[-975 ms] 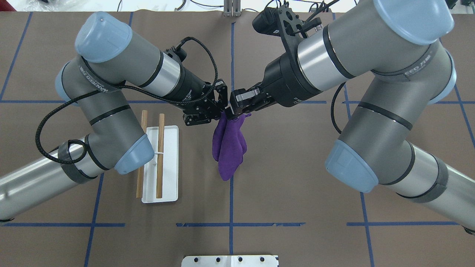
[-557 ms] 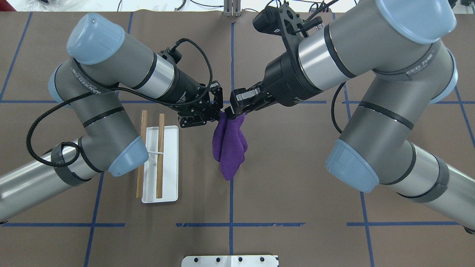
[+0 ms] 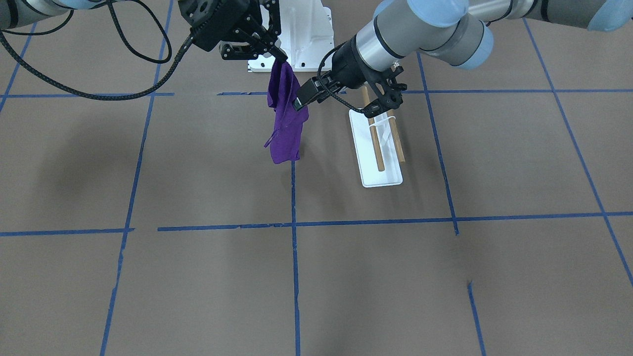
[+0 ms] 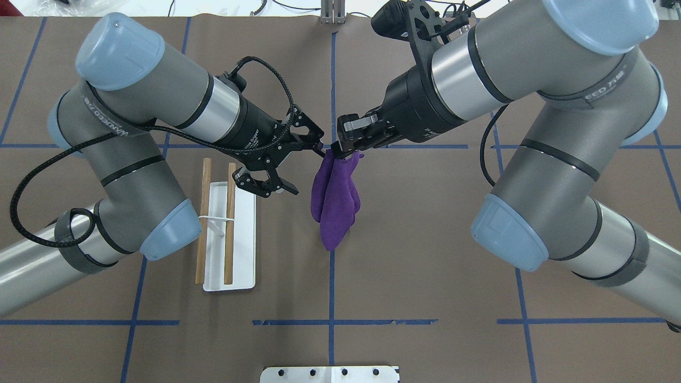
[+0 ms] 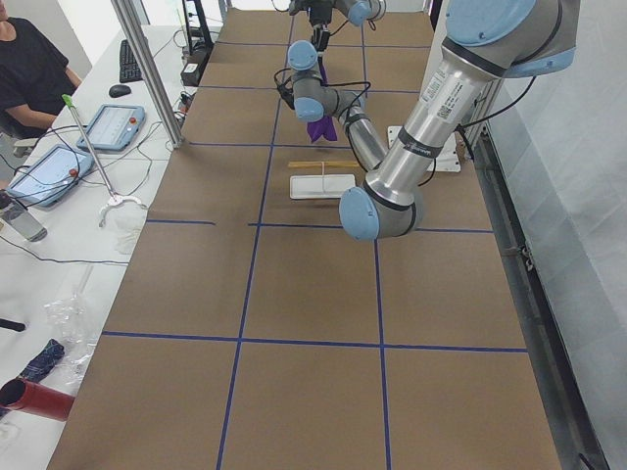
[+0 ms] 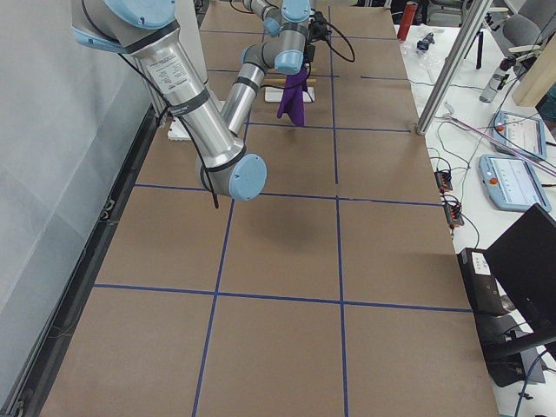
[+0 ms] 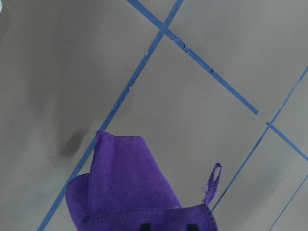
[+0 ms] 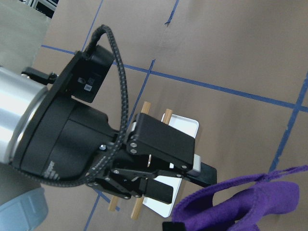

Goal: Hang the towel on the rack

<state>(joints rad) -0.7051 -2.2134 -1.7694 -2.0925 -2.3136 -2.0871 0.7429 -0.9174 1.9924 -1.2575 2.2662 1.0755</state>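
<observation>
Only the towel's side edge is between my left gripper's fingertips, so that gripper should open, move in and take the towel higher [image 3: 286, 80] before I hang it.
A purple towel [image 4: 335, 205] hangs bunched from my right gripper [image 4: 341, 153], which is shut on its top corner above the table's middle. It also shows in the front view [image 3: 285, 128]. My left gripper [image 4: 307, 169] is open wide and empty, just left of the towel's top, with one fingertip [image 4: 320, 147] close beside it. The right wrist view shows the left gripper [image 8: 190, 185] open, with the rack behind it. The rack [image 4: 230, 223], two wooden dowels over a white tray [image 4: 242, 266], stands left of the towel, below my left wrist. The left wrist view shows the towel [image 7: 130, 192].
The white robot pedestal [image 3: 301, 34] is at the table's near edge [image 4: 330, 374]. Blue tape lines cross the brown table cover. A person sits at a side desk [image 5: 34, 69] with tablets. A metal post [image 6: 447, 69] stands beside the table.
My left gripper has opened wide and its arm has drawn back to the left, away from the towel's top. The right gripper keeps its hold and has shifted slightly right with the towel.
</observation>
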